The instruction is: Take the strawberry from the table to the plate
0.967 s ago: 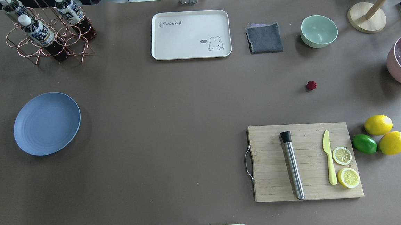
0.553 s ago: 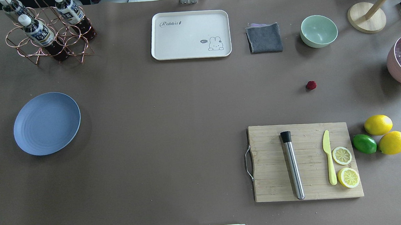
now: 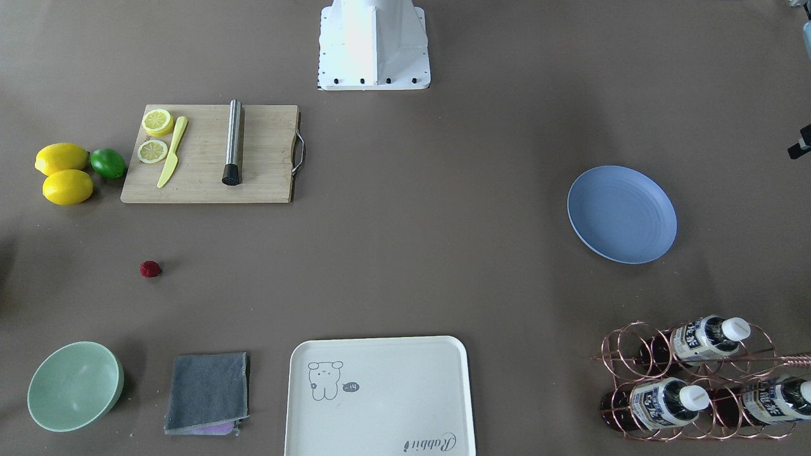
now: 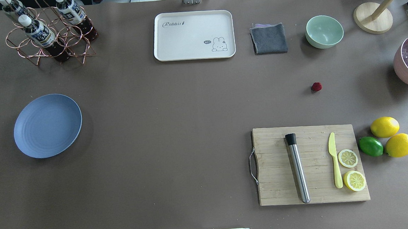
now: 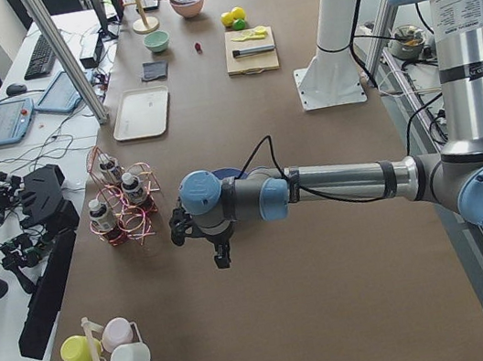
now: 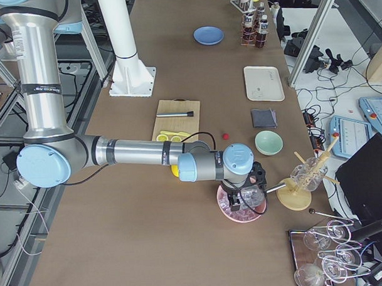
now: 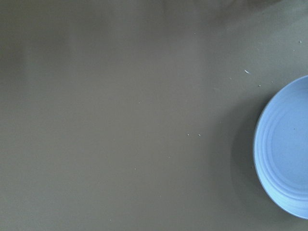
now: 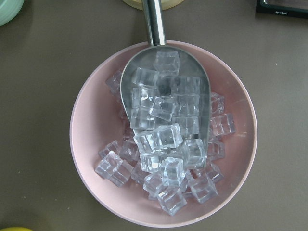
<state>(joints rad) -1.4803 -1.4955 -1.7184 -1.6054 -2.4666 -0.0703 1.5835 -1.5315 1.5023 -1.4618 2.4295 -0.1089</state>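
Note:
I will close my left gripper on the blue plate's rim (image 3: 675, 217) (image 7: 254, 147), on the side farthest from the cutting board.
The strawberry (image 4: 316, 86) (image 3: 150, 269), a tiny dark red berry, lies alone on the brown table (image 4: 175, 112), right of centre and beyond the cutting board. The blue plate (image 4: 47, 125) (image 3: 621, 214) sits empty at the far left; the left wrist view catches its edge (image 7: 288, 154). Neither gripper appears in the overhead view; the front view shows only a fingertip of the left one. My left gripper (image 5: 222, 256) hangs over bare table beside the plate. My right gripper (image 6: 235, 201) hovers above a pink bowl, far from the strawberry. I cannot tell whether either is open or shut.
A wooden cutting board (image 4: 309, 164) carries a steel muddler, a yellow knife and lemon halves. Lemons (image 4: 384, 126) and a lime lie right of it. Pink ice bowl (image 8: 163, 132) with scoop, green bowl (image 4: 324, 31), grey cloth (image 4: 269, 38), cream tray (image 4: 194, 35), bottle rack (image 4: 48, 30).

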